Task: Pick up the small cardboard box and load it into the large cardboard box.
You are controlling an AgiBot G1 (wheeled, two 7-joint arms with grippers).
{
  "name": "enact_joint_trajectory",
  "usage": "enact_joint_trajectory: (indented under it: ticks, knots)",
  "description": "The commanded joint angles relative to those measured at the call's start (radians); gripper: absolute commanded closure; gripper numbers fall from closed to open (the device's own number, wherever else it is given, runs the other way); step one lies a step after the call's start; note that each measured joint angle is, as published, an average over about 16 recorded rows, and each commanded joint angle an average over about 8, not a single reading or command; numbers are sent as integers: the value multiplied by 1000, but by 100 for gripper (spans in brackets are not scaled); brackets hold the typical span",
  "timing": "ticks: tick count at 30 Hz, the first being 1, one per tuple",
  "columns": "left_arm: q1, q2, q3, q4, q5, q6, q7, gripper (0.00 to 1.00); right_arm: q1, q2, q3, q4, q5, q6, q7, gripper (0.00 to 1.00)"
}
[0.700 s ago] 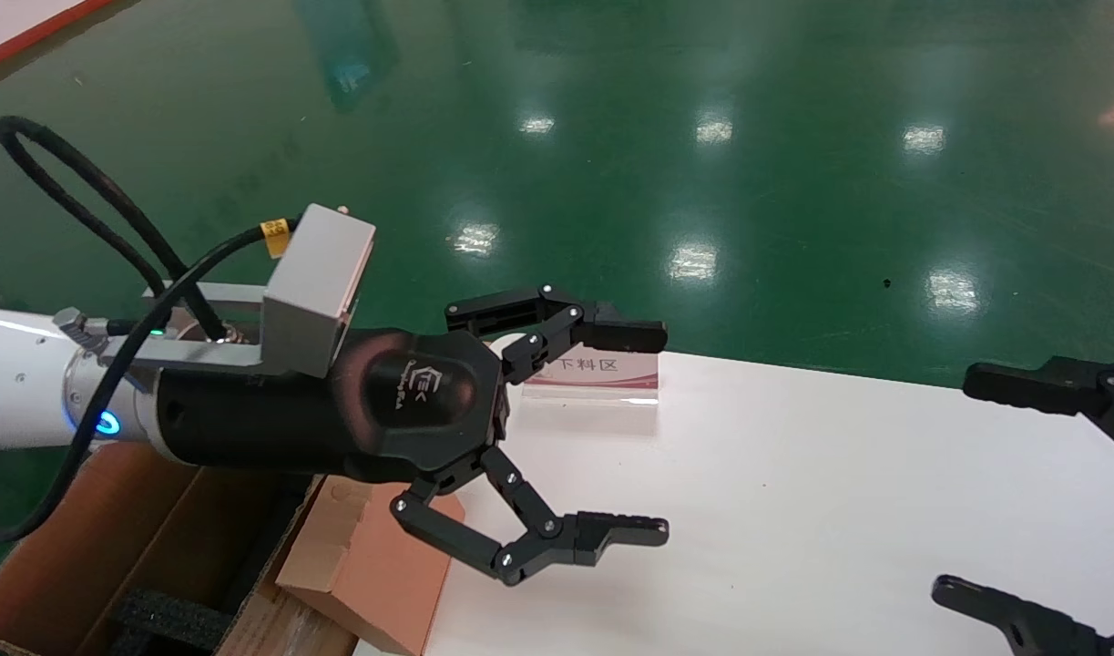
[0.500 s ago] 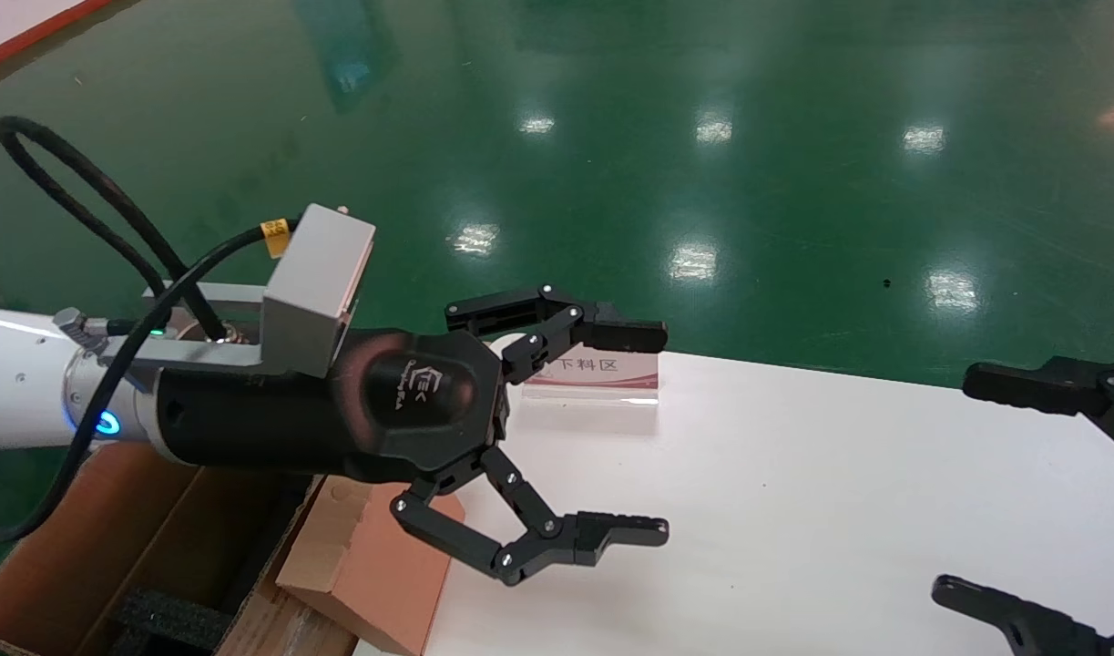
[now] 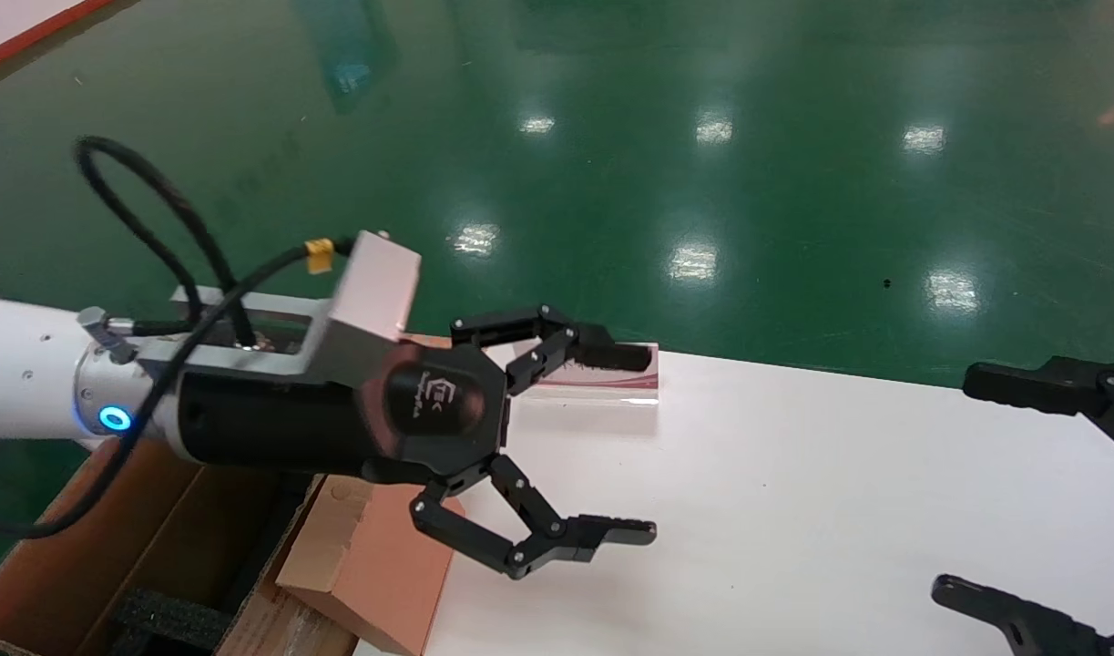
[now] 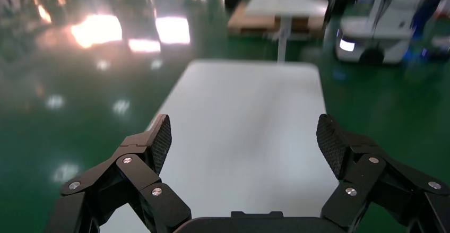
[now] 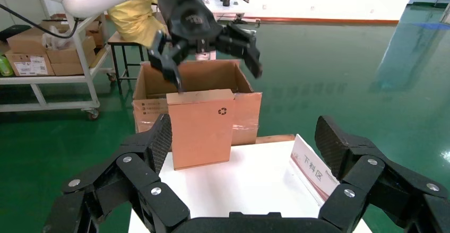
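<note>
The robot's left gripper needs to next close across the small cardboard box's narrow side (image 3: 348, 496), with the round mark between its fingers.
The small cardboard box (image 3: 374, 560) stands tilted at the white table's left end and leans against the large cardboard box (image 3: 92, 547). In the right wrist view the small cardboard box (image 5: 200, 127) shows its recycling symbol in front of the large cardboard box (image 5: 245, 105). My left gripper (image 3: 649, 445) is open and empty, held in the air just above and to the right of the small box, and it also shows in the right wrist view (image 5: 212, 47). Its own view (image 4: 244, 143) shows only bare table between the pads. My right gripper (image 3: 955, 483) is open and empty at the table's right end.
A clear sign stand with red-and-white label (image 3: 602, 378) stands at the table's (image 3: 793, 510) far edge, behind the upper left finger. Green floor surrounds the table. A shelf cart with boxes (image 5: 42, 58) stands beyond the large box.
My left arm has shifted a little to the right and its wrist has turned; the upper finger now sits lower, in front of the sign. The small box and right gripper have not moved.
</note>
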Motion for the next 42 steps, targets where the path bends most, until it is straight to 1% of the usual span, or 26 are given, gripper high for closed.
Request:
enact_joint_trajectory:
  ticks: [1, 6, 9, 13, 22, 27, 33, 37, 42]
  knots:
    - [-18, -12, 16, -15, 45, -6, -19, 0, 0, 0, 0, 0, 0, 0, 0, 0]
    - [-172, -5, 129, -20, 249, 56, -146, 0, 0, 0, -1, 0, 0, 0, 0, 0]
    - [-262, 2, 208, -18, 341, 80, -232, 0, 0, 0, -1, 0, 0, 0, 0, 0]
    - [-367, -1, 322, -15, 423, 92, -359, 0, 0, 0, -1, 0, 1, 0, -1, 0]
    - [-580, -12, 556, -14, 554, 93, -660, 0, 1, 1, -2, 0, 1, 1, -1, 0]
    - [-683, -1, 673, -19, 602, 94, -776, 0, 1, 1, -2, 0, 1, 1, -1, 0]
    - [-802, 16, 823, -23, 620, 96, -861, 0, 1, 1, -3, 0, 2, 1, -1, 0]
    - [-880, 25, 929, -23, 620, 96, -911, 0, 1, 1, -3, 0, 2, 1, -1, 0]
    - [-953, 31, 1046, -24, 585, 92, -959, 0, 1, 1, -3, 0, 2, 1, -2, 0]
